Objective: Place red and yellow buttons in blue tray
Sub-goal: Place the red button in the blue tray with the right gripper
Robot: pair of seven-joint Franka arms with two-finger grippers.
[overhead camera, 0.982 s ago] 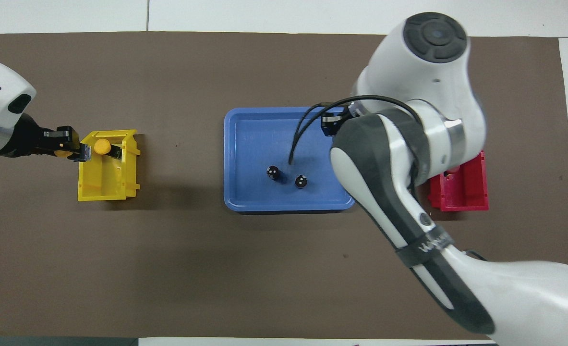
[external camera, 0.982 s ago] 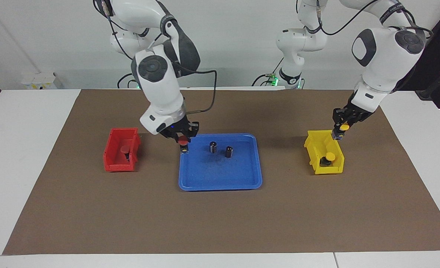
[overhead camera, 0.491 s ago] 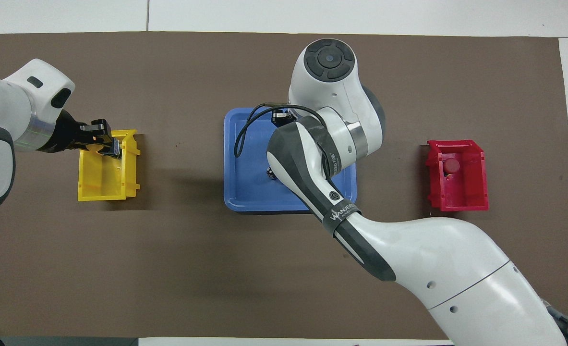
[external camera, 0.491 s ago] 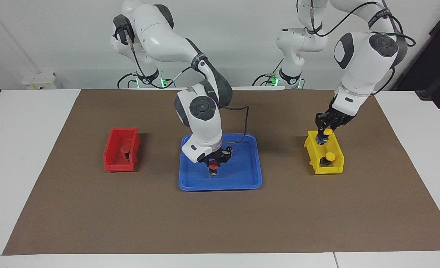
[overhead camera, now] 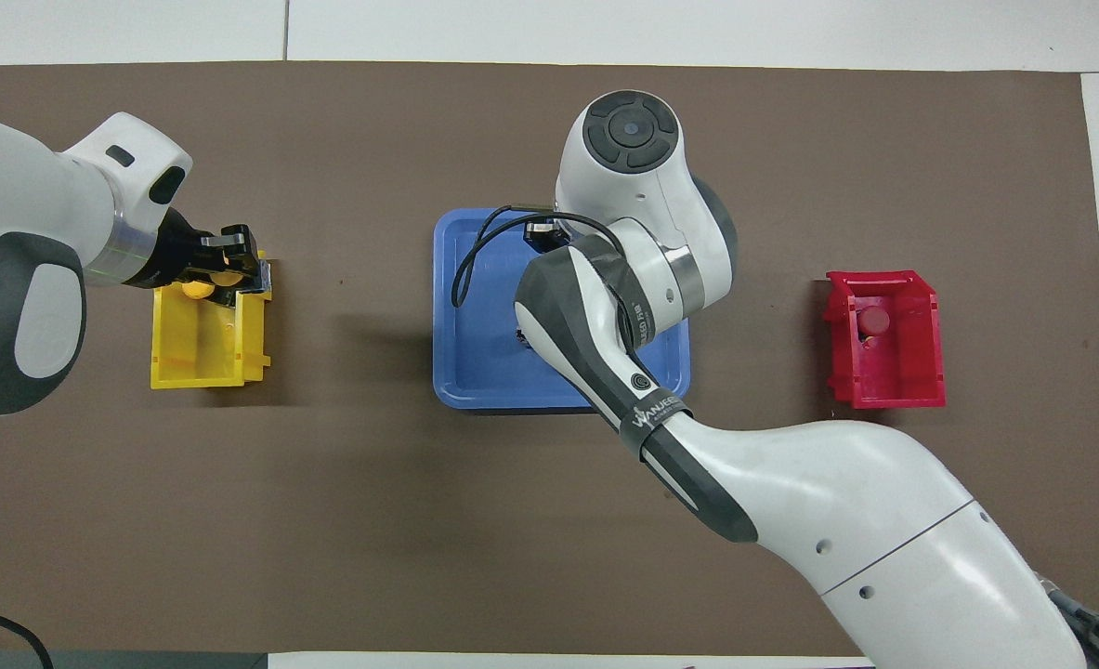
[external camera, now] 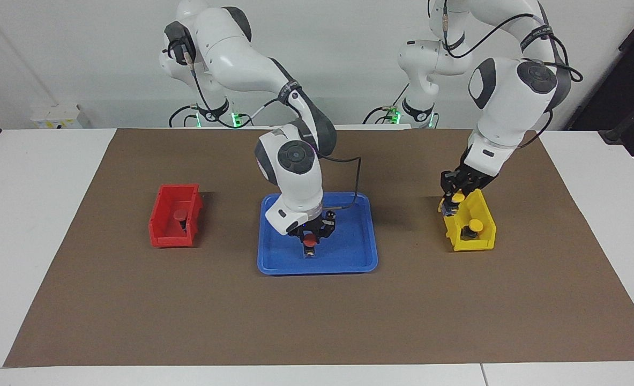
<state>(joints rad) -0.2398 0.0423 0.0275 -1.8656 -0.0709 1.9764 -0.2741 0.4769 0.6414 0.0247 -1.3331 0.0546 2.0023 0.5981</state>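
Note:
Next, I let go of the yellow button with my left gripper in the far half of the blue tray (overhead camera: 530,274), a little toward the yellow bin.
The blue tray (external camera: 349,257) lies mid-table; it also shows in the overhead view (overhead camera: 475,372). My right gripper (external camera: 310,244) is shut on a red button (external camera: 310,242) and holds it low over the tray, toward the tray's edge farthest from the robots. In the overhead view the arm hides this gripper. My left gripper (external camera: 454,201) is shut on a yellow button (external camera: 457,197) over the rim of the yellow bin (external camera: 483,244); the gripper also shows in the overhead view (overhead camera: 233,269). A second yellow button (external camera: 475,225) sits in that bin. A second red button (external camera: 180,215) sits in the red bin (external camera: 161,236).
The brown mat (external camera: 317,321) covers the table. The red bin (overhead camera: 921,381) stands toward the right arm's end and the yellow bin (overhead camera: 196,362) toward the left arm's end. The right arm hides the two dark cylinders in the tray.
My right gripper carried the red button from the tray's corner to over the tray and lowered it. My left gripper moved the yellow button across the yellow bin toward the tray.

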